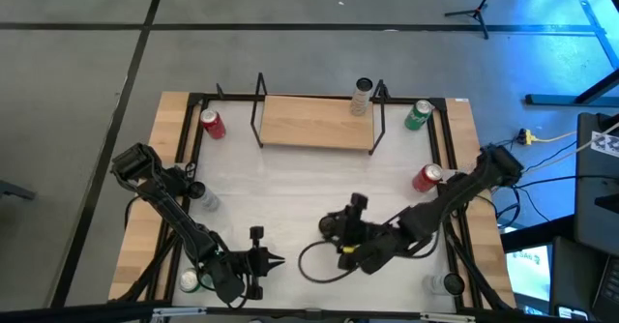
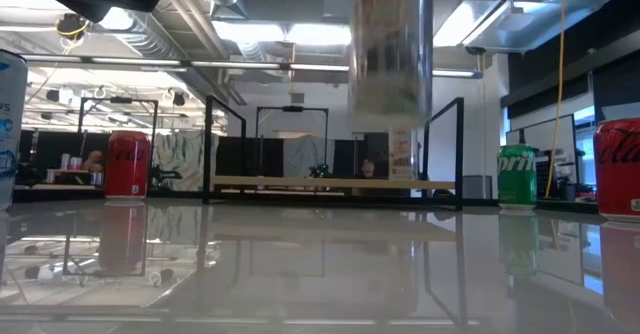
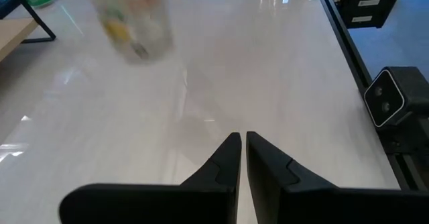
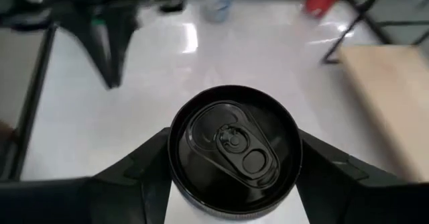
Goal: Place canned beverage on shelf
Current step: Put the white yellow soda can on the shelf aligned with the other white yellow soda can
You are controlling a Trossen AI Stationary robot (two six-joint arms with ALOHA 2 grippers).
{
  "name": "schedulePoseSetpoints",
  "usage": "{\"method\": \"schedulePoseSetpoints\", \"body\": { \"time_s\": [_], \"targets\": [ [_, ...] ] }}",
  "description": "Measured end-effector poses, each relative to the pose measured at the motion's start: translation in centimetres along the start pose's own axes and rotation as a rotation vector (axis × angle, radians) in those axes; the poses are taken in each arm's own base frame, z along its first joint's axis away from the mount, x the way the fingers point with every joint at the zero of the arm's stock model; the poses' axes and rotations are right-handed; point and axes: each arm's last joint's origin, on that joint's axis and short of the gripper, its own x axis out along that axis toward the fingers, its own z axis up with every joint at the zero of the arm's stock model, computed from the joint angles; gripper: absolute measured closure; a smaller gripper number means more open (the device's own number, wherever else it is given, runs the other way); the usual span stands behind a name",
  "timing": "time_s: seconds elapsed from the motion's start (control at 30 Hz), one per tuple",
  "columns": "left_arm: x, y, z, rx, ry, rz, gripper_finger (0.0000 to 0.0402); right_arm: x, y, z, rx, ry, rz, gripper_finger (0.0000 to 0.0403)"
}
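Note:
I'll set the pale can on the white tabletop (image 1: 323, 236) just beyond my left gripper's tip with my right gripper.
My right gripper (image 1: 331, 228) is shut on a pale can with a black lid (image 4: 233, 143), right of the table's middle. In the low view the can (image 2: 390, 44) hangs well above the tabletop. The shelf (image 1: 314, 120), a light-wood board in a black rod frame, stands at the far edge. A pale can (image 1: 363, 96) stands upright at its right end. My left gripper (image 1: 276, 260) is shut and empty, low over the table near the front edge; it also shows in the left wrist view (image 3: 242, 143). My right gripper pinches the can between its two fingers (image 4: 144, 163), on opposite sides of the side wall (image 4: 175, 190) just below the black lid. The fingers come slanting down from the table's right side. The can stays upright, lid up, lifted clear of the table.
A red can (image 1: 211, 123) stands left of the shelf and a green can (image 1: 418, 115) right of it. Another red can (image 1: 427, 177) stands at the right. Pale cans stand at mid-left (image 1: 208, 199), near left (image 1: 189, 281) and near right (image 1: 447, 284). A black cable loop (image 1: 319, 265) hangs from my right gripper's arm.

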Motion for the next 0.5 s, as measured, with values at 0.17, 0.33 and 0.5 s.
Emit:
{"method": "schedulePoseSetpoints", "body": {
  "time_s": [0.17, 0.33, 0.5],
  "targets": [
    [0.0, 0.0, 0.0, -0.002, 0.0, 0.0, 0.0384, -2.3, -2.5, 0.9, 0.003, 0.0, -0.043, 0.0162],
    [0.0, 0.0, 0.0, -0.002, 0.0, 0.0, 0.0384, -3.3, -5.8, 1.6, 0.017, 0.04, -0.081, 0.0162],
    [0.0, 0.0, 0.0, 0.003, 0.001, 0.0, 0.0384, -2.8, -8.4, 2.2, 0.017, 0.077, -0.108, 0.0162]
  ]
}}
